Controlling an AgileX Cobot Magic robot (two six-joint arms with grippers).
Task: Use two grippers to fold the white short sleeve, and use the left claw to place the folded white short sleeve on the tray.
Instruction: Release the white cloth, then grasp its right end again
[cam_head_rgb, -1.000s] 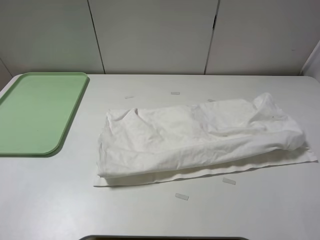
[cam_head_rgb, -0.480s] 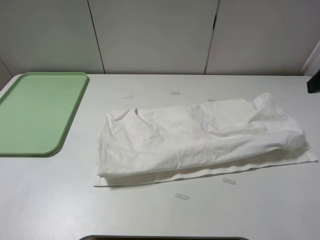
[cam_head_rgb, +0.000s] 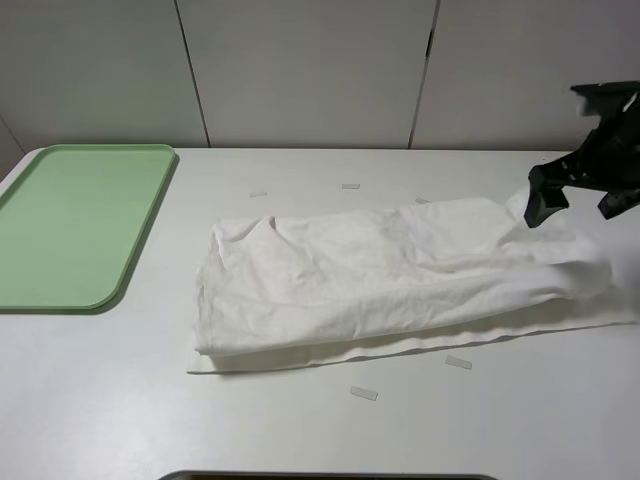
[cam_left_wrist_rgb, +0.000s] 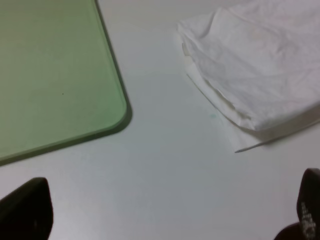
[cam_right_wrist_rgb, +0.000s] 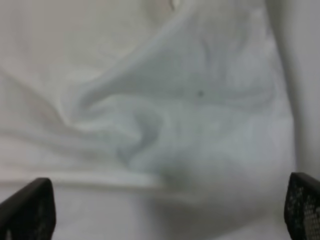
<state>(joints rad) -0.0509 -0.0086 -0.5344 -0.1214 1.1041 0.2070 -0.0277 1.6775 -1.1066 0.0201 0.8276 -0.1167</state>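
Observation:
I should next lower my right gripper to the middle of the white short sleeve's end (cam_head_rgb: 584, 250) (cam_right_wrist_rgb: 275, 177) farthest from the light-green tray and close it there.
The white short sleeve (cam_head_rgb: 400, 275) shirt lies folded lengthwise and wrinkled across the middle and right of the table. The light-green tray (cam_head_rgb: 70, 225) rests flat at the far left with nothing on it. My right gripper (cam_head_rgb: 578, 205) hovers open above the shirt's right end; the right wrist view shows its fingertips (cam_right_wrist_rgb: 27, 207) wide apart over the white short sleeve (cam_right_wrist_rgb: 190, 110) shirt. My left gripper (cam_left_wrist_rgb: 167, 215) does not show in the exterior view. In its wrist view it stands open over bare table between a corner of the tray (cam_left_wrist_rgb: 50, 65) and the white short sleeve (cam_left_wrist_rgb: 260, 65) shirt.
Small pale tape strips lie around the shirt, one (cam_head_rgb: 363, 393) in front, another (cam_head_rgb: 458, 362) front right, and three (cam_head_rgb: 350, 186) behind it. A dark edge (cam_head_rgb: 330, 476) shows at the table's front. Grey wall panels stand behind the table.
The right arm has come in from the right edge and now hangs over the shirt's right end. The shirt and the tray have not moved.

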